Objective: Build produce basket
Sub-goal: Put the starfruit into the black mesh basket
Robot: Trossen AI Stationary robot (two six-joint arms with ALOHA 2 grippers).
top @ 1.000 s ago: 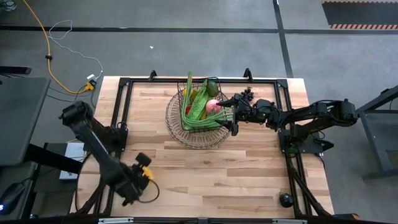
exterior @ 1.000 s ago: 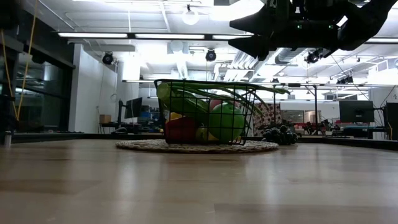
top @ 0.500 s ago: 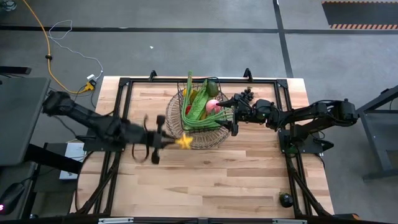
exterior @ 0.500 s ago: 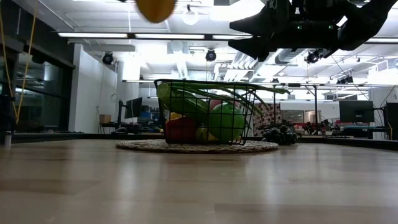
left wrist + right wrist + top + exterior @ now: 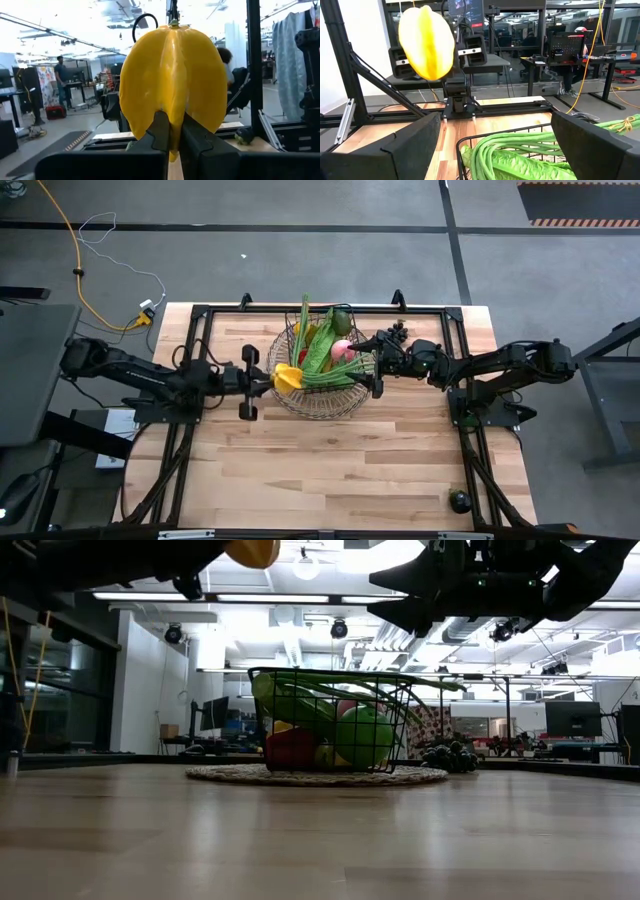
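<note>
My left gripper is holding the star fruit. It will let go of it on the green produce (image 5: pixel 317 332) in the basket, beside the pink fruit.
A dark wire basket (image 5: pixel 322 380) stands mid-table holding produce: long green beans (image 5: pixel 520 150), a green apple (image 5: pixel 363 736), and red and pink fruit. My left gripper (image 5: pixel 268 378) reaches level from the table's left, shut on a yellow ridged star fruit (image 5: pixel 287 377) that hangs over the basket's left rim; the fruit also shows high up in the low view (image 5: pixel 252 550). My right gripper (image 5: pixel 378 366) stands open over the basket's right rim with nothing between its fingers. Dark grapes (image 5: pixel 398 332) lie on the table beside the basket. My left gripper pinches one ridge of the star fruit, at the end nearest the fingers (image 5: pixel 171 136), between its two fingers. The fingers come level from the table's left and lie along the ridge. The fruit stands out past the fingertips, lifted clear above the basket's left rim.
A black tube frame (image 5: pixel 200 315) borders the wooden table. A small dark round object (image 5: pixel 459 501) sits at the near right corner. Bare wood lies all along the near half of the table (image 5: pixel 330 470).
My left gripper has swung from the table's near left corner toward the far edge and rightward, up to the basket's left rim. It has tipped from pointing down to level, staying shut. The star fruit has travelled with it, clear of the table.
</note>
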